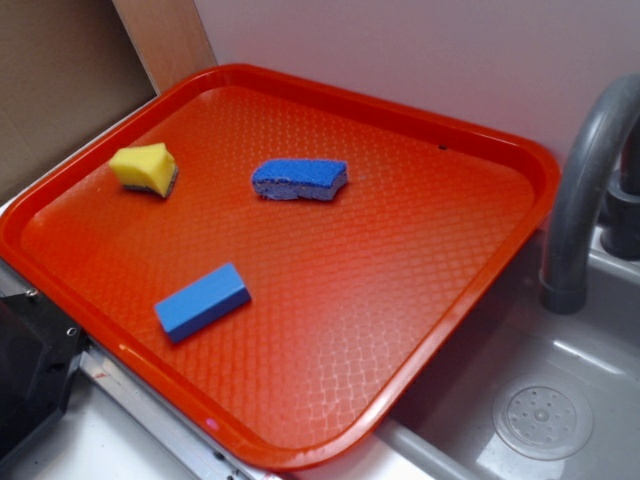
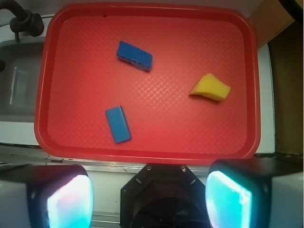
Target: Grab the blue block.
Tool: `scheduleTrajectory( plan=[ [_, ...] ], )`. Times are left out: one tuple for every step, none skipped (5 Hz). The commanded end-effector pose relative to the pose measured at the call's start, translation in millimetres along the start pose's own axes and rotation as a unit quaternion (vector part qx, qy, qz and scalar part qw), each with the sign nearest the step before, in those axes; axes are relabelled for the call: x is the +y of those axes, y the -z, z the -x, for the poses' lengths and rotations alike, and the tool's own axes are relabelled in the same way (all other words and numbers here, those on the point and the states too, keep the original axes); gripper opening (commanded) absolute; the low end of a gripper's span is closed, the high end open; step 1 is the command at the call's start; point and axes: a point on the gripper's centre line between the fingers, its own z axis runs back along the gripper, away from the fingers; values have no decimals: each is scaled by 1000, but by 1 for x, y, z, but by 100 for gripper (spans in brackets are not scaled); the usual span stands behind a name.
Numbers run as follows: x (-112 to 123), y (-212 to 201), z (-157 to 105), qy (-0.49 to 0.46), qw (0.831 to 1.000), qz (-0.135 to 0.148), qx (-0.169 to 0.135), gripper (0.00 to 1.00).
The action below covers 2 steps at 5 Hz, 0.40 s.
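The blue block is my gripper's next stop. Next, I move to it and then close my fingers on the block's long sides point(image 1: 208, 299) point(image 2: 117, 123) near its middle.
The blue block point(image 1: 203, 301) point(image 2: 118, 124), a smooth solid-blue brick, lies flat on the red tray point(image 1: 420, 300) point(image 2: 152, 149) near its front left part. In the wrist view my gripper point(image 2: 149, 199) hangs high above the tray's near edge, open wide, with nothing between its glowing pads point(image 2: 69, 202). The block lies ahead of the gripper and slightly to the left. The exterior view does not show the gripper.
A rough blue sponge point(image 1: 299, 179) point(image 2: 135, 55) with a grey underside and a yellow sponge point(image 1: 145, 168) point(image 2: 210, 88) also lie on the tray. A grey sink point(image 1: 560, 400) with a curved faucet point(image 1: 580, 190) adjoins the tray. A black robot base point(image 2: 161, 199) sits below the gripper.
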Motion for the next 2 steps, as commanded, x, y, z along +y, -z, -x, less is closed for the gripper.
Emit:
scheduleTrajectory(
  plan=[
    [0,0,0,0,1000,0,0,100],
    [-8,20,-14,54,998,17,-8,100]
  ],
)
